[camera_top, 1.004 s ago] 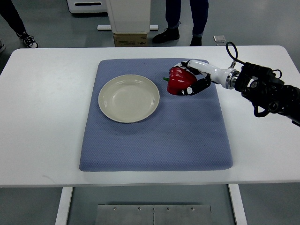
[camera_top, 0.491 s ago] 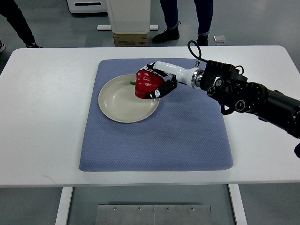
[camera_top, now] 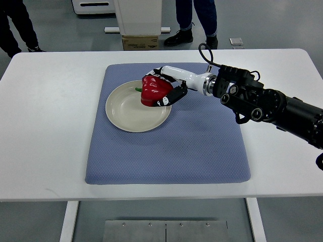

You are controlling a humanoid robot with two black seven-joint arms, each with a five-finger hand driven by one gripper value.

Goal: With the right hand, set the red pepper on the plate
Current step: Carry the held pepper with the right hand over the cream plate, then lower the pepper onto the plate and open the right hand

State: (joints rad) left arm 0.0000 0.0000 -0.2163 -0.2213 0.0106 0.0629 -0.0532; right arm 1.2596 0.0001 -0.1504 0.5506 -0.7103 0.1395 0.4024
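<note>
The red pepper is to go on the cream plate point(camera_top: 149, 111), between its middle and the rim nearest my arm. Next, my right gripper lets go of it there.
A red pepper point(camera_top: 153, 89) with a green stem pointing left is over the right half of the cream plate point(camera_top: 126, 111). My right hand point(camera_top: 166, 88) is shut on the pepper, fingers wrapped around its right side. Its white forearm leads back to the black arm point(camera_top: 267, 103), which comes in from the right edge. Whether the pepper rests on the plate or hangs just above it is not visible. The left arm does not show.
The plate lies on a blue-grey mat point(camera_top: 202, 146) in the middle of a white table point(camera_top: 45, 126). Beyond the far edge stand a white pedestal with a cardboard box point(camera_top: 140, 42) and people's legs point(camera_top: 197, 20).
My right hand carried the pepper leftward from the mat beside the plate to over the plate's right half. The arm reached further in from the right.
</note>
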